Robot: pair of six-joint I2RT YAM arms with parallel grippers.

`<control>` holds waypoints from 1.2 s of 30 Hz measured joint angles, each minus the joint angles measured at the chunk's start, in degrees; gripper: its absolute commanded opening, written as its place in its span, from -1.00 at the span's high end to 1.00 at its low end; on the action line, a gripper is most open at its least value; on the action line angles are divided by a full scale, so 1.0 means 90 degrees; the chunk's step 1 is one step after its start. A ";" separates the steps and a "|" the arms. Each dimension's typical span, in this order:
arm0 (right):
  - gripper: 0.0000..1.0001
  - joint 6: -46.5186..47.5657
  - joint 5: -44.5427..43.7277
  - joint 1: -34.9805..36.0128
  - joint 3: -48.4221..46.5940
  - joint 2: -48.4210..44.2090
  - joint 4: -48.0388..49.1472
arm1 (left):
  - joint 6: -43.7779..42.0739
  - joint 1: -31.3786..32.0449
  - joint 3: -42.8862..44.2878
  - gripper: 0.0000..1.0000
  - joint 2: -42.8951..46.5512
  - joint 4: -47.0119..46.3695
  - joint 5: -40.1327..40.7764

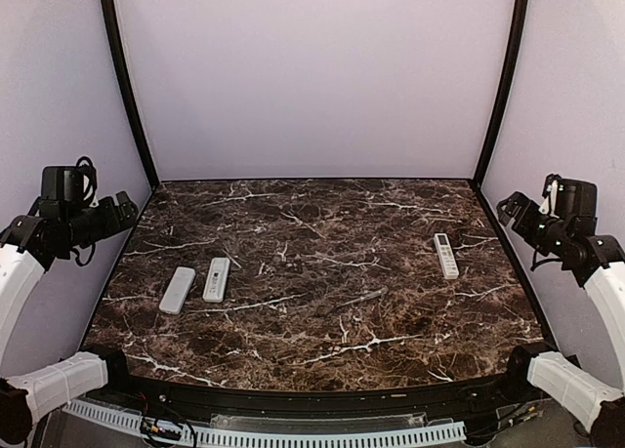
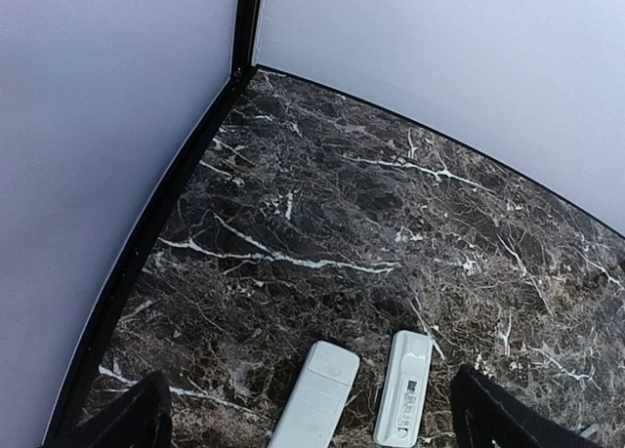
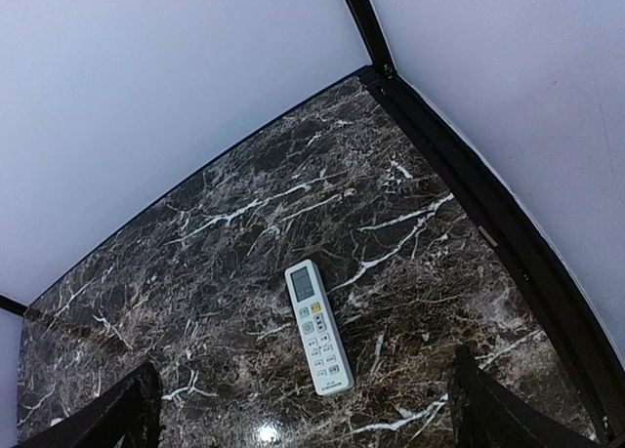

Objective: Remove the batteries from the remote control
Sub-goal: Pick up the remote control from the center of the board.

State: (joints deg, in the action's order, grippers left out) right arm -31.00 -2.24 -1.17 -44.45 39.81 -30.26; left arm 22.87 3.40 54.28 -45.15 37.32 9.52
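Next, my right gripper grips the lower button end (image 1: pixel 449 266) (image 3: pixel 328 360) of the face-up remote, at the opposite end from the remote's screen.
Three white remotes lie on the dark marble table (image 1: pixel 322 302). Two lie face down side by side at the left: one (image 1: pixel 178 289) (image 2: pixel 315 399) and one with a label (image 1: pixel 216 278) (image 2: pixel 404 387). A third (image 1: pixel 446 255) (image 3: pixel 318 326) lies face up at the right, buttons and screen showing. No batteries are in view. My left gripper (image 1: pixel 125 210) (image 2: pixel 311 421) is open, raised over the table's left edge, with the two remotes between its fingertips in its wrist view. My right gripper (image 1: pixel 508 209) (image 3: pixel 303 414) is open, raised at the right edge, above the third remote.
Pale walls with black corner posts (image 1: pixel 125 87) enclose the table on three sides. A black rim (image 1: pixel 293 394) runs along the near edge, with the arm bases at both near corners.
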 measured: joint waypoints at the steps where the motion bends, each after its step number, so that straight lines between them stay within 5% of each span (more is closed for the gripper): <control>1: -0.97 0.0002 0.0063 0.0000 -0.0015 0.0039 -0.0058 | 0.0002 0.0000 0.0002 -0.98 -0.0024 0.0053 -0.0058; 15: -0.86 0.0508 0.1008 0.0056 -0.0457 0.0454 -0.0510 | 0.0648 0.0000 0.0804 -0.98 0.0015 0.0505 -0.0801; 24: -0.73 0.0491 0.0427 0.1078 -0.0874 0.2154 -0.1190 | 0.1222 0.0000 0.0255 -0.98 0.0112 0.0041 -0.2302; 36: -0.56 0.0185 0.0265 0.1299 -0.0753 0.4065 -0.0712 | 0.1117 0.0270 0.0017 -0.96 0.0107 0.0095 -0.3155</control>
State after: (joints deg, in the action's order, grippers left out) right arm -29.34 0.14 10.52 -51.22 76.40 -36.67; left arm 32.93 5.82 54.43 -44.18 38.17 -18.87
